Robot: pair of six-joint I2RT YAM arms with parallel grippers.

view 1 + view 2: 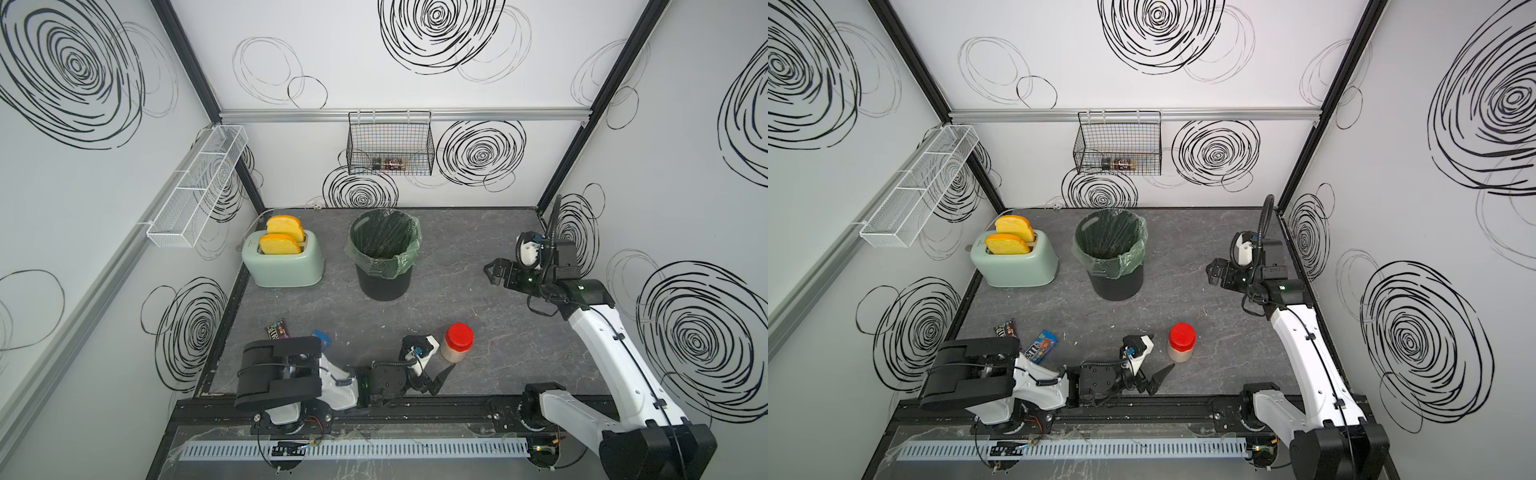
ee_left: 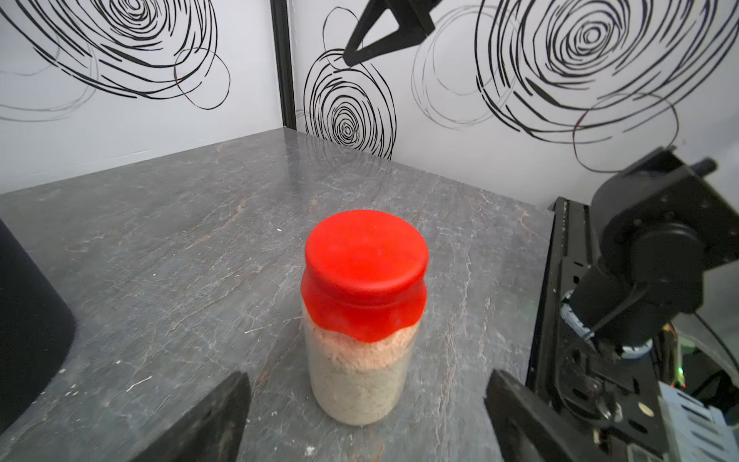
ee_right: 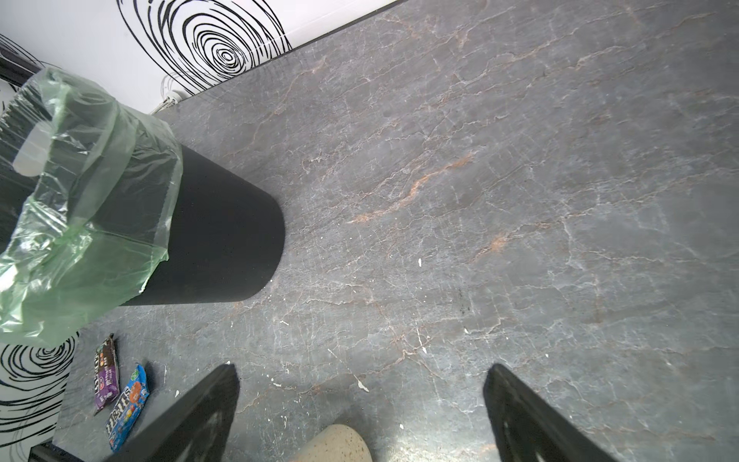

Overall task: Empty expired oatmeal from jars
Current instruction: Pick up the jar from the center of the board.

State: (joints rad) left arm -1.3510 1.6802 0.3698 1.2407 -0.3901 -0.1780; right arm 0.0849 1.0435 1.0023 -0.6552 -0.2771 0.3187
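Next, I move my left gripper to the jar's clear body [image 1: 453,353] [image 2: 360,373], just below the red lid, and close it there.
One small clear jar [image 1: 457,343] [image 1: 1180,343] [image 2: 362,320] stands upright near the table's front, its red lid [image 2: 366,256] on. Pale oatmeal [image 2: 356,384] fills it almost to the lid. My left gripper [image 1: 440,377] [image 1: 1158,380] [image 2: 368,376] is low at the front edge, open, its fingers pointing at the jar without touching it. My right gripper [image 1: 492,272] [image 1: 1212,272] [image 3: 362,366] hangs open and empty above the table's right side. In the right wrist view only a beige sliver of the jar [image 3: 336,444] shows at the picture's edge.
A black bin [image 1: 384,266] [image 1: 1117,266] [image 3: 216,224] with a green liner stands at the back centre. To its left is a mint toaster [image 1: 286,262] holding yellow toast. Candy packs [image 1: 1040,347] [image 3: 128,404] lie at the front left. Wire baskets [image 1: 390,143] hang on the walls.
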